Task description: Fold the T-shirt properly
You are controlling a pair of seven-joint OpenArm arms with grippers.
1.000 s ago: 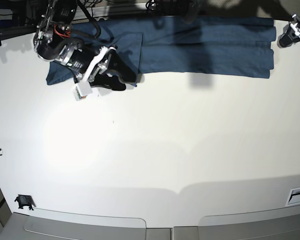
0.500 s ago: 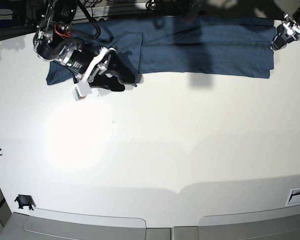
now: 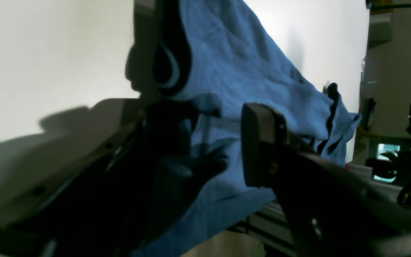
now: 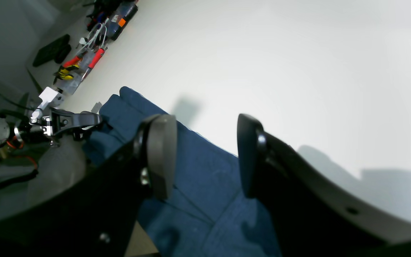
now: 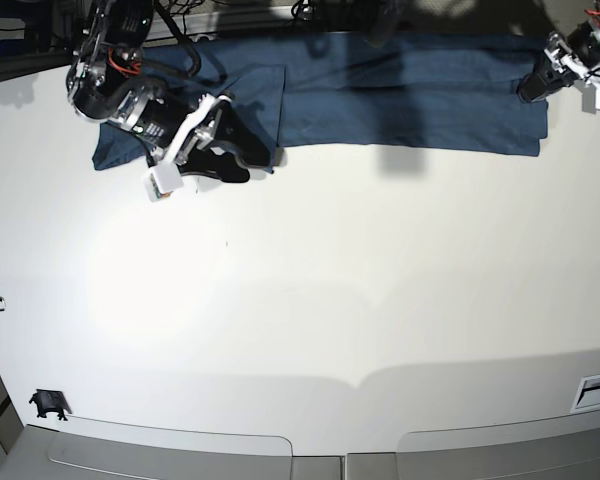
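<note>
The T-shirt's rumpled edge lies loose in the left gripper's open fingers, so the robot's left gripper will pinch the layered end (image 5: 532, 118) before folding it toward the sleeve.
The T-shirt (image 5: 410, 90) is dark teal-blue and lies as a long folded band along the table's far edge. My right gripper (image 5: 218, 150) hovers over its left end near the sleeve; in the right wrist view the gripper (image 4: 203, 157) stands open with the T-shirt (image 4: 205, 200) below its fingers. My left gripper (image 5: 532, 88) is at the shirt's right end. In the left wrist view the gripper (image 3: 216, 117) has its jaws apart astride the rumpled edge of the T-shirt (image 3: 255, 71), and its fingers are not pinching the cloth.
The white table (image 5: 310, 300) stretches toward the near edge. A small black clip (image 5: 48, 403) sits at the near left corner. Hand tools with red handles (image 4: 91, 60) lie beyond the shirt's far end. A dark rail runs along the back.
My left arm has moved left and down from beyond the shirt's right end onto its right edge, and its jaws have stayed open. The right arm has stayed put.
</note>
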